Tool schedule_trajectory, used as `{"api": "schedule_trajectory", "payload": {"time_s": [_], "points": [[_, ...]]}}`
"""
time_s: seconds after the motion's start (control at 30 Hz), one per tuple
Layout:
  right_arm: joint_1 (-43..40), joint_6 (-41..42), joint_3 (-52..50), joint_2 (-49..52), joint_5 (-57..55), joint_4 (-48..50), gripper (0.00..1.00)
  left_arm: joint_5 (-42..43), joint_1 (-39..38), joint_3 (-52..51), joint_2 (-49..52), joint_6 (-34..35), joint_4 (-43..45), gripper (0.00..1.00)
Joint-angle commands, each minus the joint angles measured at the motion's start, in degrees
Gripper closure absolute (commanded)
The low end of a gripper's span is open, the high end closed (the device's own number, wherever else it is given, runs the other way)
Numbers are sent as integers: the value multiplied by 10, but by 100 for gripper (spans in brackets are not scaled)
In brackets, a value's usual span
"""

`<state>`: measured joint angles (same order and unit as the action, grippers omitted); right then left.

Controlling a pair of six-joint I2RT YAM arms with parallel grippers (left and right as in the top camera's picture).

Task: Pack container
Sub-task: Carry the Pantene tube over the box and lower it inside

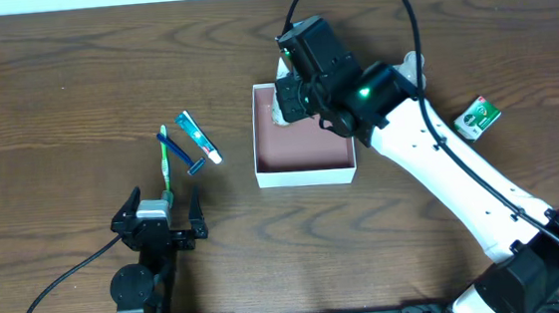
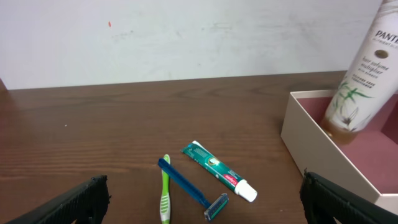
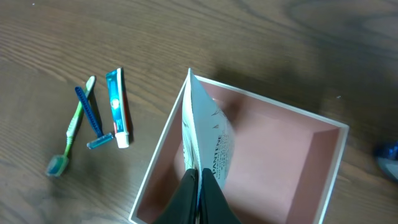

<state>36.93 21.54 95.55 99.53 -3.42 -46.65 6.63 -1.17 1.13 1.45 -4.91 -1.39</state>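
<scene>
The Pantene tube is leaning over in the container, so next my right gripper opens, grips it again and stands it upright near the container's side [image 1: 256, 123] before leaving it.
The container [image 1: 306, 178] is a shallow white box with a pink floor, mid-table; it also shows in the left wrist view [image 2: 323, 155] and the right wrist view [image 3: 333, 168]. My right gripper [image 3: 199, 177] is shut on the flat crimped end of a white Pantene tube [image 3: 208, 134]. The tube stands cap-down, slightly tilted, in the container's back left corner [image 2: 364, 68]. My left gripper [image 1: 162, 221] is open and empty, just in front of a green toothbrush [image 2: 166, 193], a blue razor [image 2: 186, 185] and a toothpaste tube [image 2: 217, 170] lying left of the container.
A green and white packet [image 1: 477, 117] lies on the table to the right of my right arm. A small white object [image 1: 410, 64] sits behind the arm. A blurred blue thing [image 3: 388, 155] shows at the right edge of the right wrist view.
</scene>
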Motion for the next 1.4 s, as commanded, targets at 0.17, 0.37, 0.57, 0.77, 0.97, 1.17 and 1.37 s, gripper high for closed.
{"api": "schedule_trajectory", "payload": {"time_s": [0.17,0.37,0.57,0.77,0.97,1.17,1.37], "points": [[6,29,9,25,-9,28,99,6,3,-9,0,0,-21,2],[7,33,9,46,-6,49,99,6,3,-9,0,0,-21,2],[6,42,9,59,-2,61,99,6,3,-9,0,0,-21,2],[7,42,9,66,-2,77,95,6,3,-9,0,0,-21,2],[7,42,9,66,-1,88,78,6,3,-9,0,0,-21,2],[9,41,9,66,16,97,67,6,3,-9,0,0,-21,2],[10,42,9,66,20,91,69,6,3,-9,0,0,-21,2]]}}
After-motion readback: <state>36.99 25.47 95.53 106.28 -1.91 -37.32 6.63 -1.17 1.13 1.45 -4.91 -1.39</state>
